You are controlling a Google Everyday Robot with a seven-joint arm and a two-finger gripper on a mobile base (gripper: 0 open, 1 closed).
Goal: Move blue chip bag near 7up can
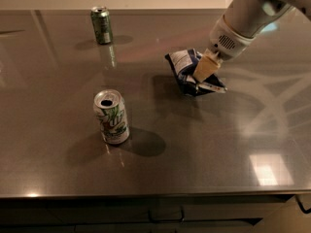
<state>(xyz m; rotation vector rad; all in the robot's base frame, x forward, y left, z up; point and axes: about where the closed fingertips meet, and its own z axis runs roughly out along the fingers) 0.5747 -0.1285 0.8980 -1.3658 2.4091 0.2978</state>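
Next, I let go of the blue chip bag with my gripper on the table (163, 107) close beside the 7up can, just behind the can's shadow. The bag now looks slightly raised, apart from the can.
The blue chip bag (183, 64) is at the right middle of the table, dark blue with white patches. My gripper (204, 71) comes down from the upper right and is shut on the bag, with a beige finger (202, 68) across its front. The bag looks slightly raised, with a shadow below and to its left. The 7up can (112, 117) stands upright at the front left, white with green swirls and an open top. It is well apart from the bag, lower left of it.
A dark-green can (101, 25) with pale markings stands upright at the far left of the grey steel table (58, 91). The table's front edge (146, 194) runs along the bottom, with drawers below it. Bright reflections lie on the right side.
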